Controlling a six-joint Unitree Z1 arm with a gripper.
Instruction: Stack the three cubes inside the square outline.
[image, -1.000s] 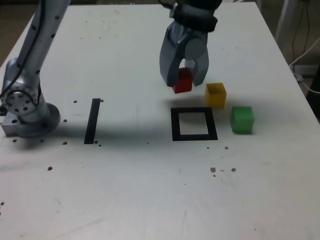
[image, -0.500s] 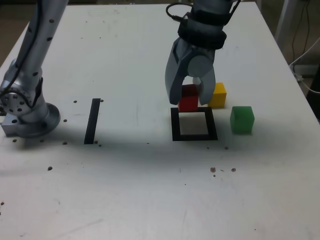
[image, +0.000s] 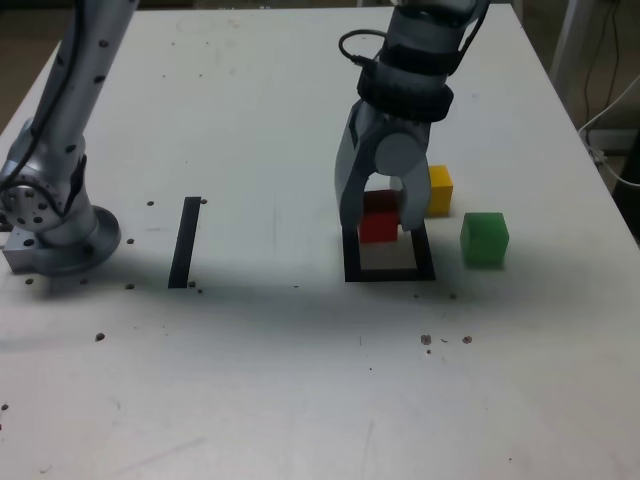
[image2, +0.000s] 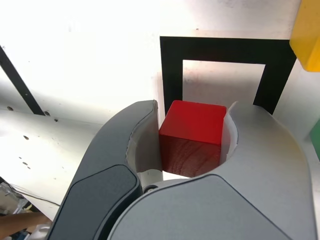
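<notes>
The red cube, now held a little above the outline, will be let go by my gripper on the white table in the middle of the square outline (image: 388, 246) (image2: 217, 117).
My gripper (image: 378, 226) is shut on the red cube (image: 378, 222), which hangs just above the far edge of the square outline (image: 388, 272). In the wrist view the red cube (image2: 192, 136) sits clamped between the two grey fingers (image2: 135, 145), with the black square outline (image2: 171, 65) beneath and beyond it. The yellow cube (image: 439, 190) rests on the table behind the outline, toward the exterior view's right, and shows as a corner (image2: 306, 25) in the wrist view. The green cube (image: 484, 239) stands just to the exterior view's right of the outline.
A straight black strip (image: 185, 241) lies on the white table (image: 250, 380) at the exterior view's left. The arm's base (image: 50, 215) stands at the far left edge. Small dark specks (image: 427, 340) dot the surface. Cables (image: 610, 110) hang past the table's right side.
The gripper has carried the red cube toward the camera and downward, from beside the yellow cube to above the outline's far edge. The yellow and green cubes have stayed put.
</notes>
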